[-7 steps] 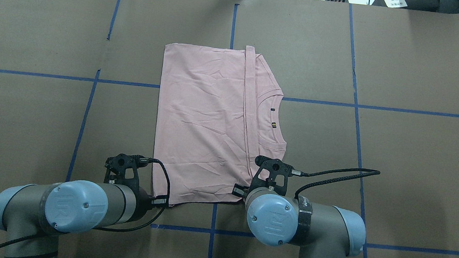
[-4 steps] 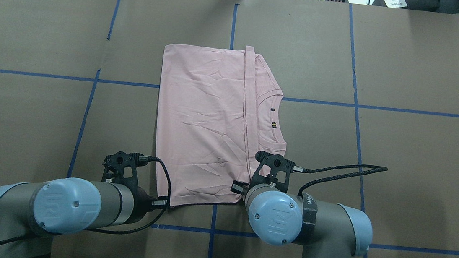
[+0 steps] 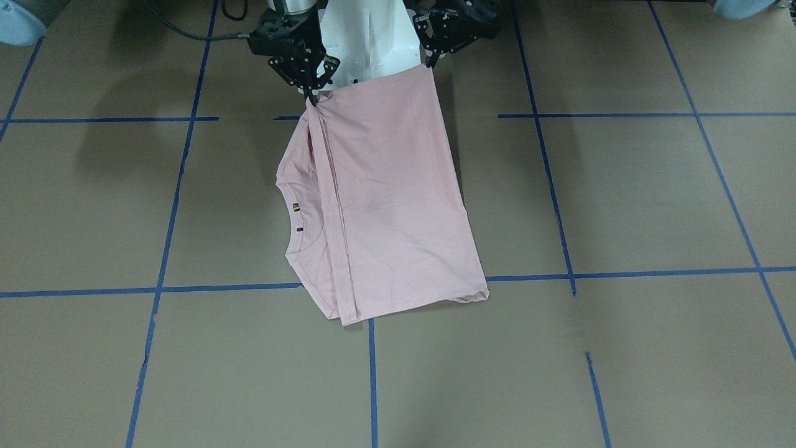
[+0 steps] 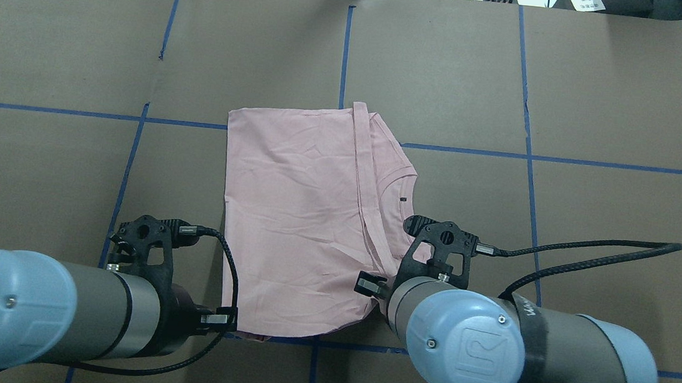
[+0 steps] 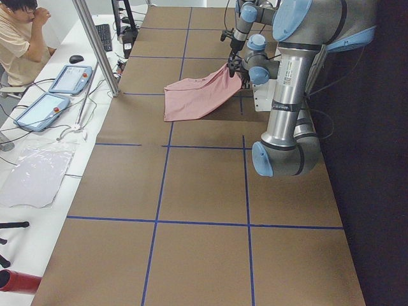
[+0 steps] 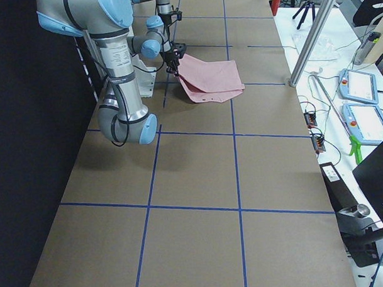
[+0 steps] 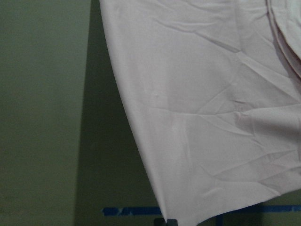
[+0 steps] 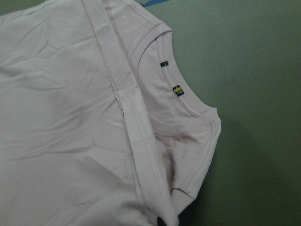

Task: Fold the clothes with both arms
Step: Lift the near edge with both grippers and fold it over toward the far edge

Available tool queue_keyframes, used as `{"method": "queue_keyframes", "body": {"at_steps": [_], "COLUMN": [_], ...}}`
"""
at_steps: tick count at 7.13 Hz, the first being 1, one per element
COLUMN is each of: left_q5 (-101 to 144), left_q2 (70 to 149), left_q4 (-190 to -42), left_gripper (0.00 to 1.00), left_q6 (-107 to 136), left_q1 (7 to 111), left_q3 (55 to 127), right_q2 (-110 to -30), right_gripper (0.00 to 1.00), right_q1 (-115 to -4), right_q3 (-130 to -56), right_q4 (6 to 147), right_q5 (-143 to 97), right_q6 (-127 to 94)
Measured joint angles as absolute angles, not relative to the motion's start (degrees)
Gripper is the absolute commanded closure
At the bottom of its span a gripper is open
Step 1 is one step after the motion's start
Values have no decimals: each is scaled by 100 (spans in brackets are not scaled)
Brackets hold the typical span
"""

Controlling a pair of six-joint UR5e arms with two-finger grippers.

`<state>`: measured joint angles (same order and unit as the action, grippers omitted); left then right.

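The T-shirt's near corner, now hanging lifted off the table, will be released by my left gripper along the edge [image 3: 477, 233] opposite the collar, and I need to keep it short of the blue tape line.
The pale pink T-shirt [image 4: 295, 212] lies folded with its plain side up; the Snoopy print is hidden. Its ribbed collar [image 4: 404, 174] points toward the table's right side. The near edge hangs lifted off the table and the far part rests on it. My left gripper [image 3: 429, 62] is shut on the shirt's near left corner. My right gripper [image 3: 309, 96] is shut on the near corner by the folded strip. The shirt also shows in the left wrist view [image 7: 202, 117] and in the right wrist view [image 8: 61, 117], where the collar [image 8: 188, 106] carries small tags.
The white pedestal base [image 3: 367, 43] stands right behind the lifted edge. Blue tape lines [image 4: 569, 160] grid the brown table. A seated operator [image 5: 16, 38] and tablets [image 5: 70, 78] are beyond the table's far edge. Black cables [image 4: 592, 247] trail from my wrists.
Both arms have drawn back toward the base and risen. The shirt's near edge has lifted and its far edge has slid toward me over the table.
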<state>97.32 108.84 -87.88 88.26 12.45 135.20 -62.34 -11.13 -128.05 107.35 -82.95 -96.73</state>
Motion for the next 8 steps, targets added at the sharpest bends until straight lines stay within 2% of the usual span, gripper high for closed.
{"method": "queue_keyframes", "body": {"at_steps": [1, 3, 8], "left_q5": [9790, 9793, 9830], "left_q2": [11069, 11257, 11676], "left_q4": [-8382, -8143, -8778], "left_gripper": [100, 100, 100], "left_q6": [8822, 8497, 6955], "left_q1": [1257, 1477, 3009], "left_q3": [13745, 13560, 11634], "right_q2": [-6185, -5958, -5144], "right_gripper": [100, 100, 100], "right_q1": [-1094, -1200, -2594], "right_q3": [-13046, -12773, -10478], "right_q4": [11016, 11128, 9710], "right_q5": [-8352, -8355, -8612], "right_q6": [-9673, -9618, -8938]}}
